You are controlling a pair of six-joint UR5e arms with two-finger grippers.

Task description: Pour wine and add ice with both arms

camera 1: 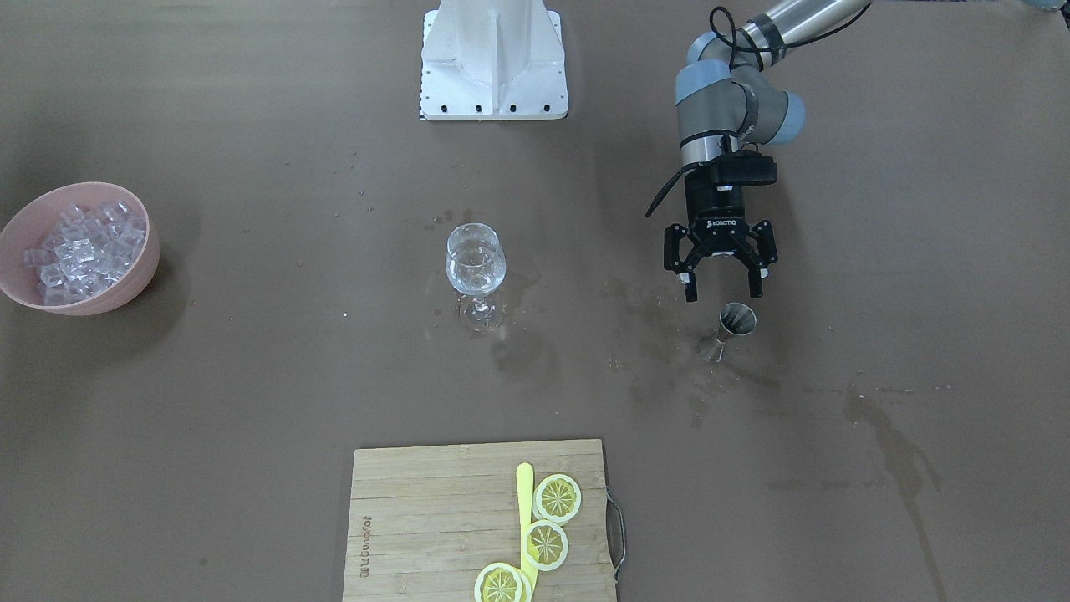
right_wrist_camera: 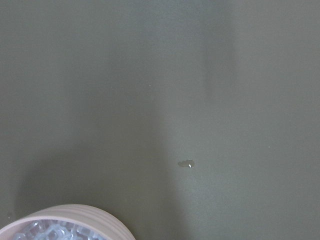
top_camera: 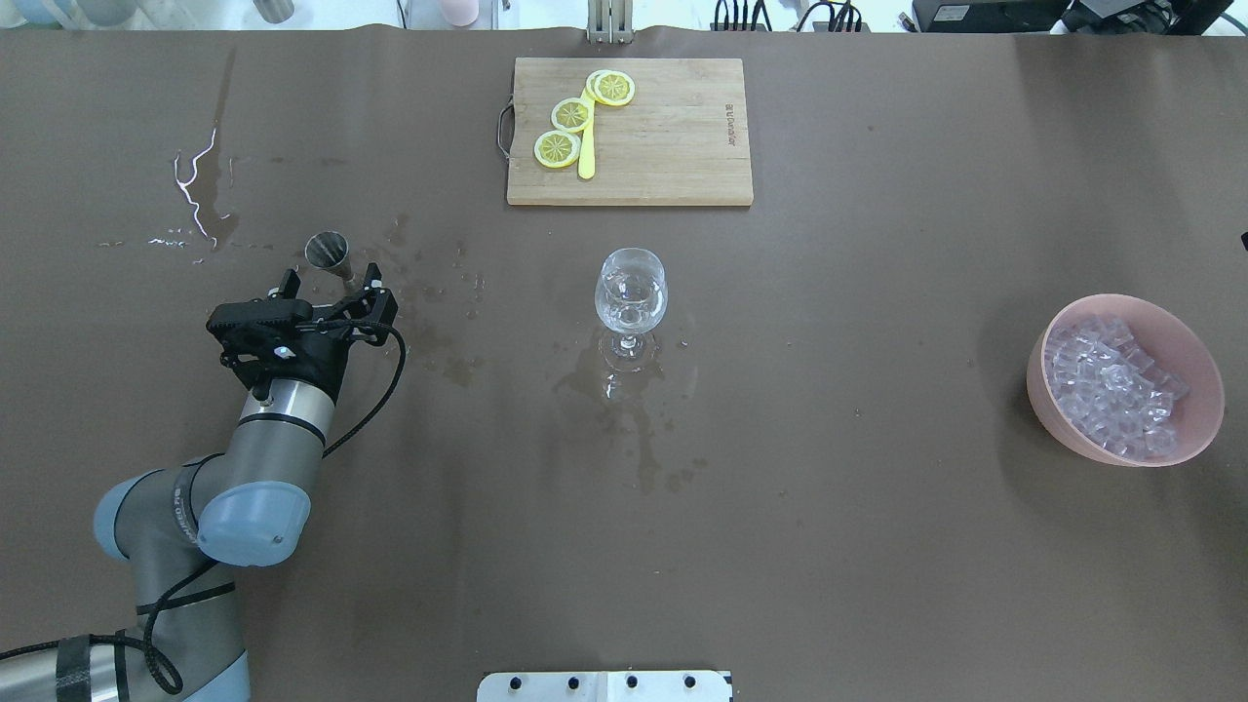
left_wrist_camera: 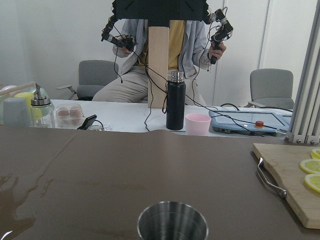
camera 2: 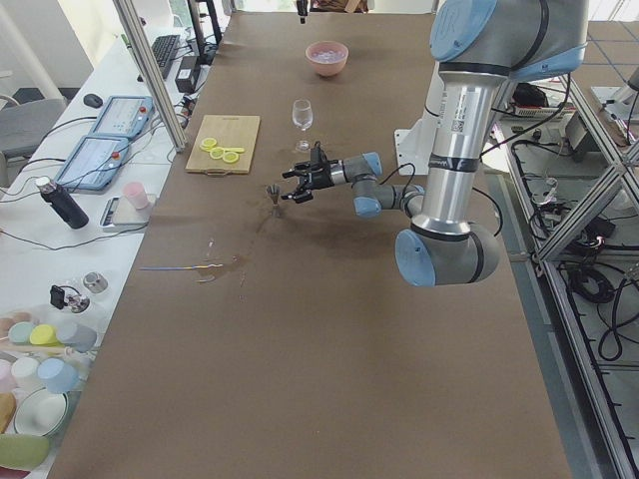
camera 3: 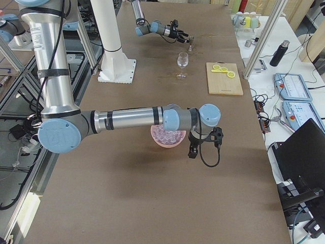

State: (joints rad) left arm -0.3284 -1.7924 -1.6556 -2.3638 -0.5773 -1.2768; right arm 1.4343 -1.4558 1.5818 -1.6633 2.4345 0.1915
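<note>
Next, my right gripper reaches into the middle of the pink bowl [camera 1: 85, 254] and grabs an ice cube there.
A wine glass [camera 1: 476, 267] stands upright mid-table, also in the overhead view [top_camera: 632, 292]; a little clear liquid seems to sit in its bowl. A steel jigger [camera 1: 736, 322] stands upright on the table and looks empty in the left wrist view [left_wrist_camera: 172, 222]. My left gripper [camera 1: 724, 288] is open and empty, just short of the jigger [top_camera: 328, 251], not touching it. Ice cubes [top_camera: 1111, 385] fill a pink bowl [top_camera: 1053, 400]. My right gripper [camera 3: 193, 152] hangs open beside that bowl [camera 3: 167, 141].
A wooden cutting board [top_camera: 673, 146] with lemon slices [top_camera: 572, 114] and a yellow knife lies at the far edge. Wet spill marks [top_camera: 195, 195] spread around the jigger and the glass. The white pedestal [camera 1: 493, 63] stands at the robot's side.
</note>
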